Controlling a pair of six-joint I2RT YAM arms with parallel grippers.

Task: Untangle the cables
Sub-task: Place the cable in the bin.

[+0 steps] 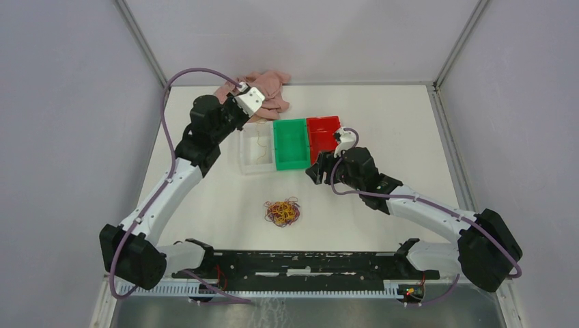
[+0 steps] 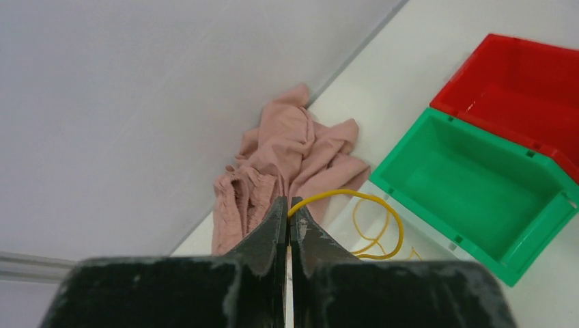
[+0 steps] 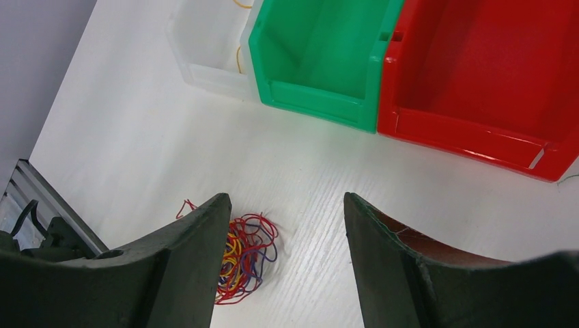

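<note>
Next, my left gripper releases the yellow cable in the middle of the clear bin (image 1: 261, 150) (image 2: 412, 256), next to the other yellow piece of cable there.
The cables form a small tangle (image 1: 282, 212) of red, yellow and purple strands on the white table, in front of the bins. In the right wrist view the tangle (image 3: 249, 256) lies below and partly behind the left finger. My left gripper (image 1: 251, 102) (image 2: 288, 201) is shut on one yellow cable (image 2: 382, 205), which loops from the fingertips down into the clear bin (image 1: 247, 160). More yellow strand (image 1: 261, 147) lies in that bin. My right gripper (image 1: 315, 171) (image 3: 287, 198) hangs open and holds nothing, above the table between the tangle and the green bin.
A green bin (image 1: 290, 164) (image 3: 311, 99) and a red bin (image 1: 322, 123) (image 3: 478, 137) stand side by side to the right of the clear bin (image 3: 205, 72). A crumpled pink garment (image 1: 273, 89) (image 2: 287, 150) lies at the back edge by the wall.
</note>
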